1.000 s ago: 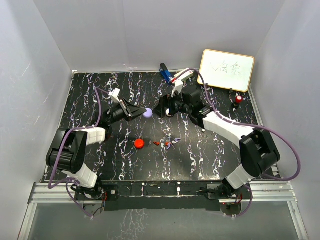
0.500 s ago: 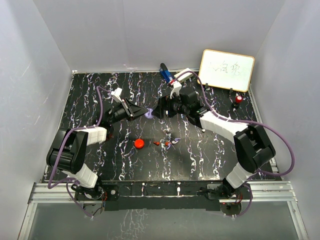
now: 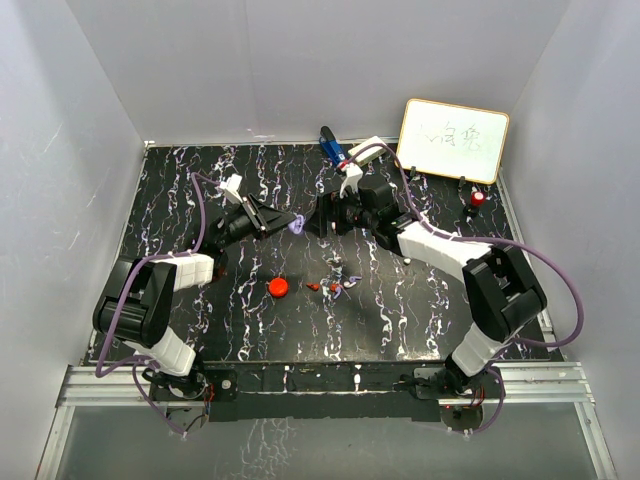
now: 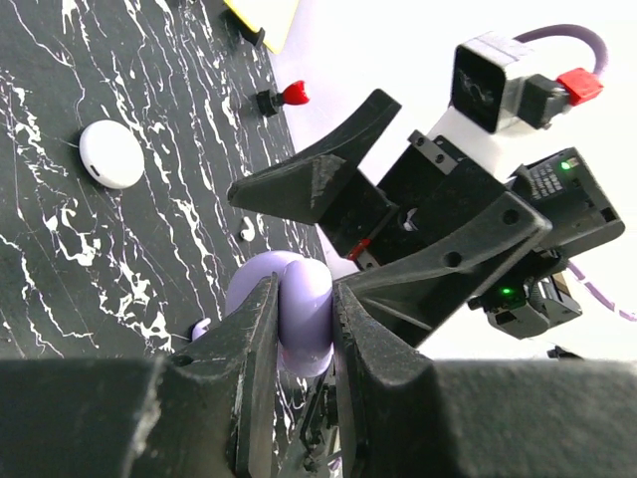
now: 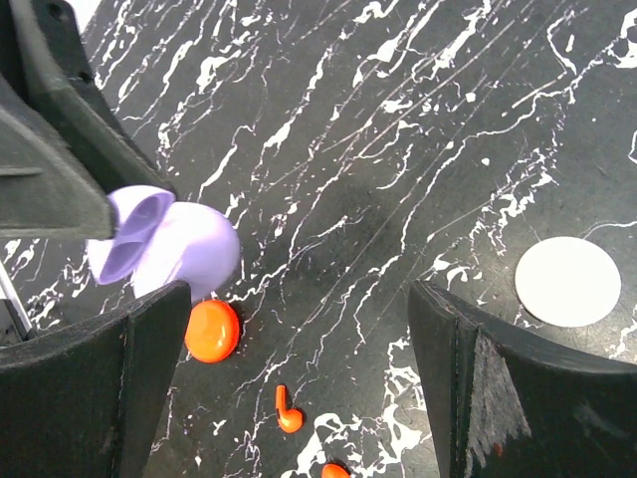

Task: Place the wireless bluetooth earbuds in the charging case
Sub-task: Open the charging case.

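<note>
The lilac earbud [image 3: 337,293] touching a red earbud is next for my right gripper to close on, and the other lilac earbud will stay beside the white one.
My left gripper [image 4: 299,299] is shut on a lilac round charging case [image 4: 304,304], holding it above the table; its lid [image 5: 129,239] looks ajar. In the top view the case [image 3: 298,225] hangs between both grippers. My right gripper [image 5: 299,299] is open, its fingers wide apart, right beside the case and holding nothing. Loose earbuds lie on the table below: two red ones [image 5: 287,410] [image 5: 333,470], a small white one [image 4: 246,229] and two lilac ones. In the top view the earbuds [image 3: 332,284] form a cluster in front of the grippers.
A red round case [image 3: 278,288] lies left of the earbud cluster. A white round case [image 5: 567,281] lies further right on the black marbled table [image 3: 400,320]. A whiteboard [image 3: 453,140] and a red-capped marker [image 3: 477,198] stand at the back right.
My right gripper has moved down beside the lilac case. The left gripper has shifted slightly right with the case still in its grip.
</note>
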Robot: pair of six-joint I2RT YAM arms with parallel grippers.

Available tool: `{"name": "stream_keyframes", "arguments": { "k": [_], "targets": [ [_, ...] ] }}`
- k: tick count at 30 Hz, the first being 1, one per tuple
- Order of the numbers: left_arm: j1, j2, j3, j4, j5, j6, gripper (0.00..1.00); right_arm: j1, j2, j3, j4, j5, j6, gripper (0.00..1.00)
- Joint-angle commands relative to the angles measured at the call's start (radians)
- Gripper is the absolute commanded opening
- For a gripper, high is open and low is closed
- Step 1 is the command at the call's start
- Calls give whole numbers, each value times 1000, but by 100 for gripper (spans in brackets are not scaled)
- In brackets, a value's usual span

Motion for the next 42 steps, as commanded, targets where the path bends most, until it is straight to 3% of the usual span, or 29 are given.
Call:
{"name": "stream_keyframes", "arguments": {
  "k": [1, 15, 23, 35, 38, 42],
  "targets": [
    [-45, -46, 37, 97, 72, -40, 0, 13, 29, 35, 58, 11, 11, 89],
    [-65, -46, 17, 102, 51, -52, 0, 14, 16, 37, 80, 16, 16, 90],
    [-58, -67, 43, -46, -88, -51, 0, -3, -40, -31, -1, 165, 38, 91],
    [-4, 106, 6, 266, -85, -290, 0, -20, -213, -139, -208, 324, -13, 91],
    [-4, 135, -20, 329, -66, -315, 0, -17, -223, -134, -285, 336, -27, 85],
    [-2, 113, -44, 294, -68, -296, 0, 21, -231, -134, -360, 357, -39, 76]
  ]
}}
